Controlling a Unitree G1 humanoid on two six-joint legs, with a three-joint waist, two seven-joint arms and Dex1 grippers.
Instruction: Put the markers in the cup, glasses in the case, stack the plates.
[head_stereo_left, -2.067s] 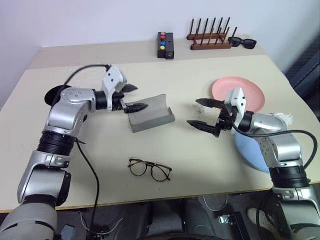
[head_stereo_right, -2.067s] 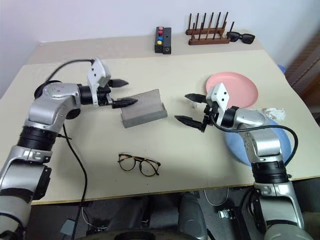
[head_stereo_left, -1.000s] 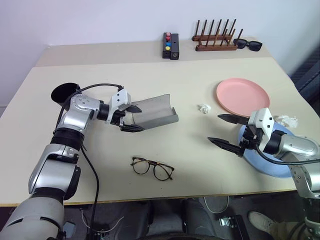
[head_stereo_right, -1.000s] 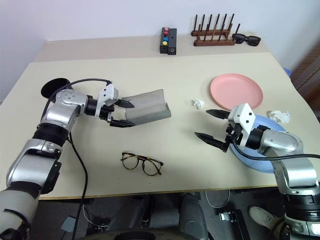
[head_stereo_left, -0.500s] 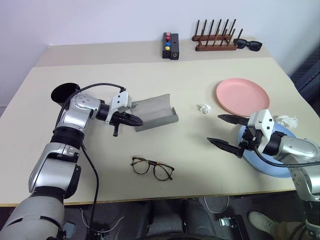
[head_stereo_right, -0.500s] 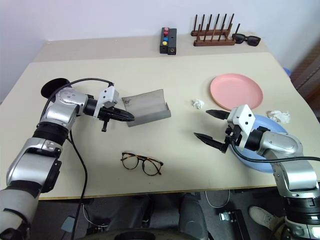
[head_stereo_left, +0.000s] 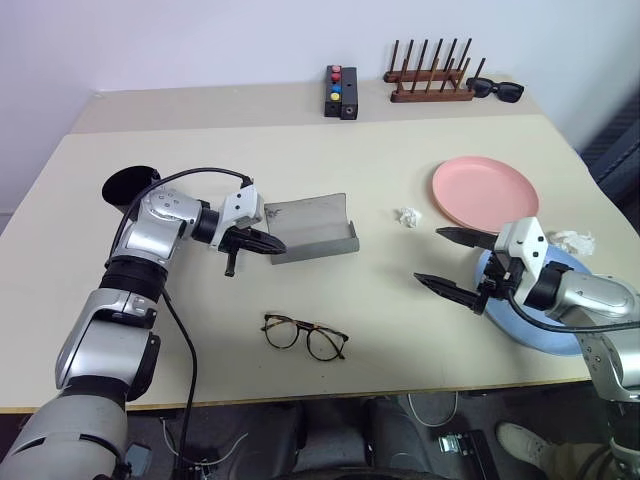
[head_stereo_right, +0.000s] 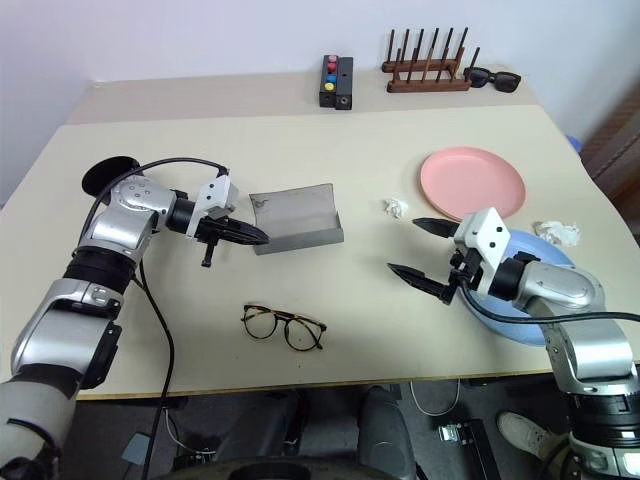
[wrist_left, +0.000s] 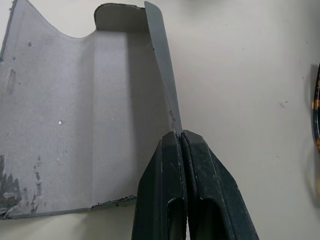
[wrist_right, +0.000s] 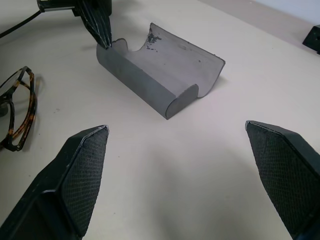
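The case lies slanted and apart from the glasses, so my left gripper will retake its near side (head_stereo_left: 312, 251), turn the case square and draw it toward the glasses.
The grey case (head_stereo_left: 312, 227) lies open left of the table's middle. My left gripper (head_stereo_left: 278, 247) is shut on the thin edge of its near wall (wrist_left: 162, 70), with both fingers (wrist_left: 200, 165) pressed together. The glasses (head_stereo_left: 305, 337) lie folded on the table in front of the case. My right gripper (head_stereo_left: 430, 257) hangs open and empty over the left rim of the blue plate (head_stereo_left: 540, 335). The pink plate (head_stereo_left: 485, 193) lies behind it. The black cup (head_stereo_left: 125, 185) stands at the far left. The markers are out of view.
Crumpled bits of paper (head_stereo_left: 407, 215) lie beside the pink plate and at the right edge (head_stereo_left: 572, 240). At the back stand a black box with coloured buttons (head_stereo_left: 340, 92), a wooden peg rack (head_stereo_left: 430, 82) and black sunglasses (head_stereo_left: 497, 89).
My left gripper, open around the case's end a second ago, has shut on its edge. The case has shifted slightly. The right arm has moved sideways.
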